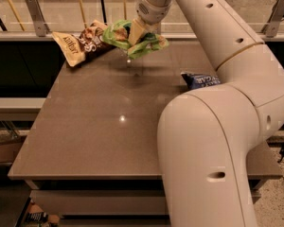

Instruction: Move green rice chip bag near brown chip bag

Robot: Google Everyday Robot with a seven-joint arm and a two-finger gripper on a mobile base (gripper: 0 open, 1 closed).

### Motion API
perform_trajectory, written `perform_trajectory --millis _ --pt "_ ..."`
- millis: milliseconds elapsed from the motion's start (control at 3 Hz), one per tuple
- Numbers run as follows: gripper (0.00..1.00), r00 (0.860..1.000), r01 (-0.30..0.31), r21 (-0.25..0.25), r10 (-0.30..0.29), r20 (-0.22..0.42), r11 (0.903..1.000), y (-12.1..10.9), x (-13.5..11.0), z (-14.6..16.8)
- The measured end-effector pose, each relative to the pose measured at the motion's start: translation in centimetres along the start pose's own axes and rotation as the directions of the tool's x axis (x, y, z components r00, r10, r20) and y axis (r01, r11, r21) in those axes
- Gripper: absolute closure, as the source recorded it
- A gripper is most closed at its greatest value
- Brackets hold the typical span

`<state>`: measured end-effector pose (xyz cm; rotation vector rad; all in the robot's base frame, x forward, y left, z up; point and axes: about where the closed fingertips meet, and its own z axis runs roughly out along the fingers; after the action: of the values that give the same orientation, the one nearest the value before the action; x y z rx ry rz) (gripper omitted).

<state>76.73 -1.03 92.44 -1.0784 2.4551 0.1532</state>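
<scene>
My gripper will release the green rice chip bag on the table's far side (128, 55), up against the brown chip bag.
The green rice chip bag (143, 42) is crumpled in my gripper (135, 34), held above the far side of the brown table (99, 126). The gripper is shut on the bag and reaches down from the white arm (199, 27). The brown chip bag (83, 42) with its tan-yellow end lies at the table's far left corner. The green bag's left edge is right next to it and seems to overlap its right end.
A dark blue bag (199, 80) lies on the right of the table, partly hidden by my arm's large white body (213, 150). A metal railing (38, 13) runs behind the table. The table's front edge is near the bottom.
</scene>
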Motion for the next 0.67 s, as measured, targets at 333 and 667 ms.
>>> perform_trajectory --millis 333,667 --pt "1.00 1.000 0.005 -0.006 -0.005 -0.021 1.0000 -0.3 0.3 1.0" --pt "1.00 0.998 0.011 0.015 -0.010 -0.070 0.9998 -0.2 0.3 2.7"
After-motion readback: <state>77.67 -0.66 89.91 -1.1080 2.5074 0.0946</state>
